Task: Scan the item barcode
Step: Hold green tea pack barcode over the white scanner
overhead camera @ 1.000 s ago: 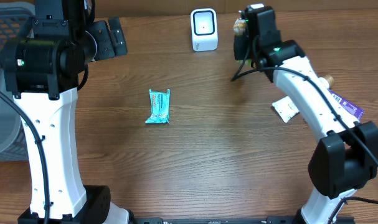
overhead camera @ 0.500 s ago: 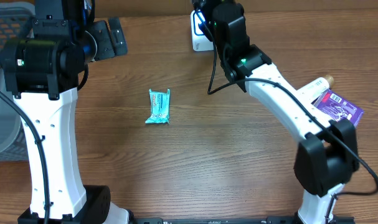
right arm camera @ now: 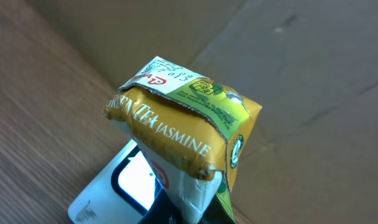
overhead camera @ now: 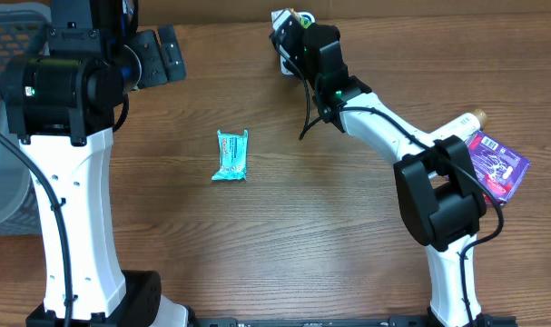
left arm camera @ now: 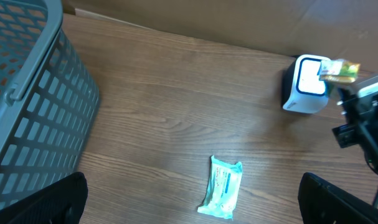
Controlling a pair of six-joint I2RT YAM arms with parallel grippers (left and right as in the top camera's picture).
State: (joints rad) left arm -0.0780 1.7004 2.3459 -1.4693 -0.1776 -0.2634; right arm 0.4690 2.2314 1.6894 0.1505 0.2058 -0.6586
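Observation:
The right gripper I have will release the jasmine green tea packet on the table (overhead camera: 448, 173) between the white tube and the purple packet.
My right gripper (right arm camera: 190, 216) is shut on a yellow jasmine green tea packet (right arm camera: 182, 140), gripping its lower end. The packet is held just in front of the white barcode scanner (right arm camera: 123, 186), whose window glows bright. The left wrist view shows the scanner (left arm camera: 304, 87) with the packet (left arm camera: 339, 70) at its upper right corner. From overhead the right gripper (overhead camera: 300, 32) covers most of the scanner at the table's far edge. My left gripper (left arm camera: 189, 190) hangs high and open, holding nothing.
A teal wipes packet (overhead camera: 231, 155) lies flat mid-table, below the left gripper (left arm camera: 221, 194). A purple packet (overhead camera: 495, 165) lies at the right edge. A grey mesh basket (left arm camera: 27, 112) stands at the left. Brown cardboard backs the table.
The right arm has swung left from the right of the scanner to over it, bringing the tea packet up to the window. The left arm has not moved.

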